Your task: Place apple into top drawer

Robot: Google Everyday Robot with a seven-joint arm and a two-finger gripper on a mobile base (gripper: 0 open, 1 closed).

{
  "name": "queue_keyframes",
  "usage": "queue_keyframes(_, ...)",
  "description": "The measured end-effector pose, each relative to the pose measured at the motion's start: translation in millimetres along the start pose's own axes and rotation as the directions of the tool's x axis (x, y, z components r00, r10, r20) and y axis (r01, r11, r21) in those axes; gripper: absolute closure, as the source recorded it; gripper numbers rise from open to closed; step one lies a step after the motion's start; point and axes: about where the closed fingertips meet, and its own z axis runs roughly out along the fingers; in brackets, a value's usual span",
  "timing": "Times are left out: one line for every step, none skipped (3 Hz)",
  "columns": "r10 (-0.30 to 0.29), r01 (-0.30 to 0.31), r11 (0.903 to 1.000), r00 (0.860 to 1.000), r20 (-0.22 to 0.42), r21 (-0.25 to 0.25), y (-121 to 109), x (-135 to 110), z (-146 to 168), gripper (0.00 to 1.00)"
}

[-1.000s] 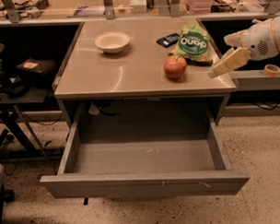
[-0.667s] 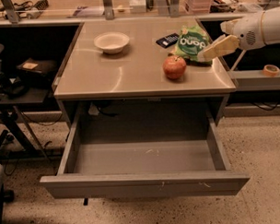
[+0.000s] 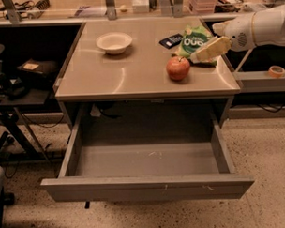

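Observation:
The red-orange apple near the table's front edge is next for my gripper, which should go there and close on the apple's upper part (image 3: 179,63).
The red-orange apple (image 3: 178,68) sits on the tan table top (image 3: 131,74), right of centre near the front edge. My gripper (image 3: 207,51) reaches in from the right on a white arm (image 3: 259,29), a little above the table, just right of and behind the apple, in front of the green snack bag (image 3: 196,39). It holds nothing. The top drawer (image 3: 147,186) is pulled wide open below the table, and its scuffed grey bottom shows with nothing in it.
A white bowl (image 3: 114,42) stands at the back left of the table. A small dark packet (image 3: 170,40) lies left of the green bag. A tape roll (image 3: 276,71) lies on a shelf at right. Dark chair parts (image 3: 10,87) stand at left.
My gripper has moved left and slightly up, from beyond the table's right edge to over the table close to the apple. The apple and drawer have not moved.

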Motion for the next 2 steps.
queue_keyframes(0.037, -0.032, 0.9957, 0.997, 0.063, -0.087, 11.4, -18.0, 40.1, 0.0)
queue_keyframes(0.039, -0.034, 0.9955, 0.997, 0.06, -0.089, 11.9, -16.6, 41.7, 0.0)
